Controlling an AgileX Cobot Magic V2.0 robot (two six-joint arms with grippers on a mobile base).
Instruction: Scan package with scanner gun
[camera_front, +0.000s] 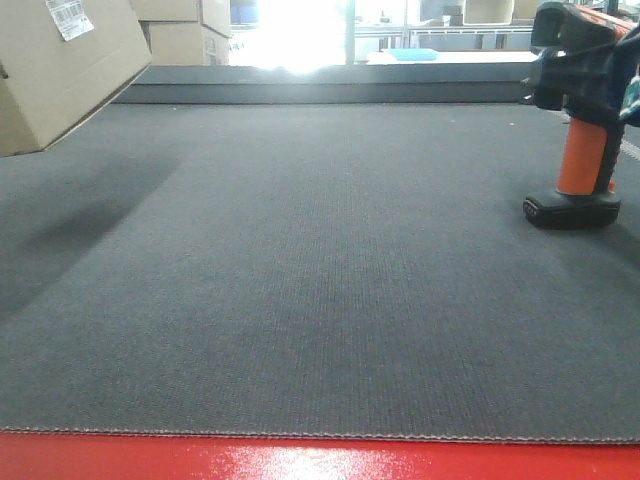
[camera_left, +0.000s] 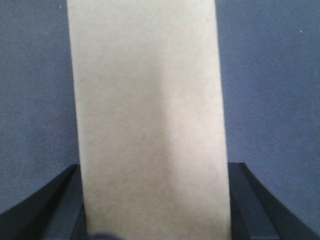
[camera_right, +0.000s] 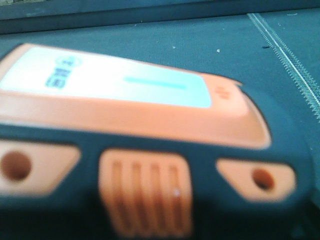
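Note:
My left gripper has the package. It will release the package upright on the shadowed part of the mat (camera_front: 75, 226), across from the scanner gun, with the package standing there.
The package (camera_front: 60, 65) is a brown cardboard box with a white label. It hangs tilted above the mat at the top left of the front view. In the left wrist view my left gripper (camera_left: 157, 170) is shut on it, with the box (camera_left: 147, 110) between the two black fingers (camera_left: 250, 200). The scanner gun (camera_front: 585, 150) has a black head, an orange handle and a black base, and stands upright at the right edge. It fills the right wrist view (camera_right: 140, 125), close against my right gripper (camera_front: 625, 95), whose fingers are hidden.
A dark grey ribbed mat (camera_front: 320, 270) covers the table, with a red front edge (camera_front: 320, 460). A raised dark ledge (camera_front: 330, 85) runs along the back. Stacked cardboard boxes (camera_front: 190, 30) stand behind it. A stitched seam (camera_right: 295, 65) runs along the mat's right side.

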